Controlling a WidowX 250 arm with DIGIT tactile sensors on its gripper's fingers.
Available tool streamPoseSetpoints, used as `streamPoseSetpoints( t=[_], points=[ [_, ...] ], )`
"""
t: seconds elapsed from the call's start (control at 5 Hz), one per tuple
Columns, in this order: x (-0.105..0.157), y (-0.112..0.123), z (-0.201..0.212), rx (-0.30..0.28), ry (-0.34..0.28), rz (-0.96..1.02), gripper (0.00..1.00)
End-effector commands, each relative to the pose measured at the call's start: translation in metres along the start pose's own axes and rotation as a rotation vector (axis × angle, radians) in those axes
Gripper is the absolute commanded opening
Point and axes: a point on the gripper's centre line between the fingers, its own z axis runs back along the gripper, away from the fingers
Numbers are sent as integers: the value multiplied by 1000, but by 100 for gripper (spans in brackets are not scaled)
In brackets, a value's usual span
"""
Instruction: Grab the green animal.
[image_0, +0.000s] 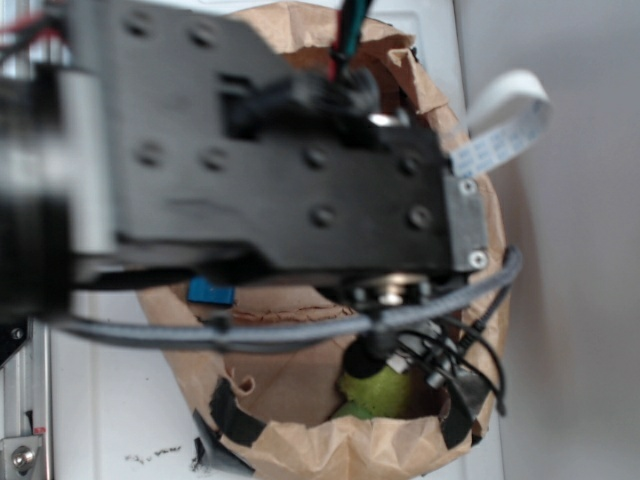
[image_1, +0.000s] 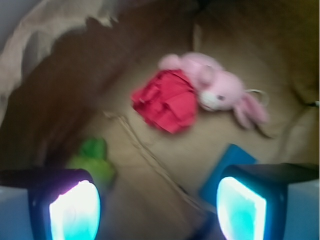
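Note:
The green animal has a darker green end. My gripper goes to the animal next and closes on its lime-green middle (image_0: 382, 388) (image_1: 96, 167), just beside that end.
The green animal (image_1: 94, 159) is a small lime-green plush lying on the brown paper floor of the bag, partly behind my left fingertip (image_1: 74, 210). In the exterior view the green animal (image_0: 375, 392) shows low in the bag under the arm. My gripper (image_1: 157, 212) is open and empty, hovering above the bag floor, with the toy at its left side, outside the gap. The view is blurred.
A pink plush bunny (image_1: 220, 90) and a red ruffled cloth (image_1: 167, 100) lie further in. A blue flat object (image_1: 227, 165) sits by the right fingertip. The brown paper bag wall (image_1: 45, 75) rises on the left. The arm body (image_0: 270, 170) covers most of the exterior view.

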Motion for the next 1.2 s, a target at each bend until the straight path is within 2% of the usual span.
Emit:
streamPoseSetpoints(
  t=[0.0, 0.4, 0.6, 0.8, 1.0],
  points=[
    [12, -2, 3, -39, -33, 47, 100],
    [12, -2, 3, -39, -33, 47, 100],
    [0, 2, -22, -85, -79, 53, 100],
    [-10, 1, -38, -96, -107, 49, 100],
    [-22, -6, -48, -142, -92, 82, 100]
  ],
)
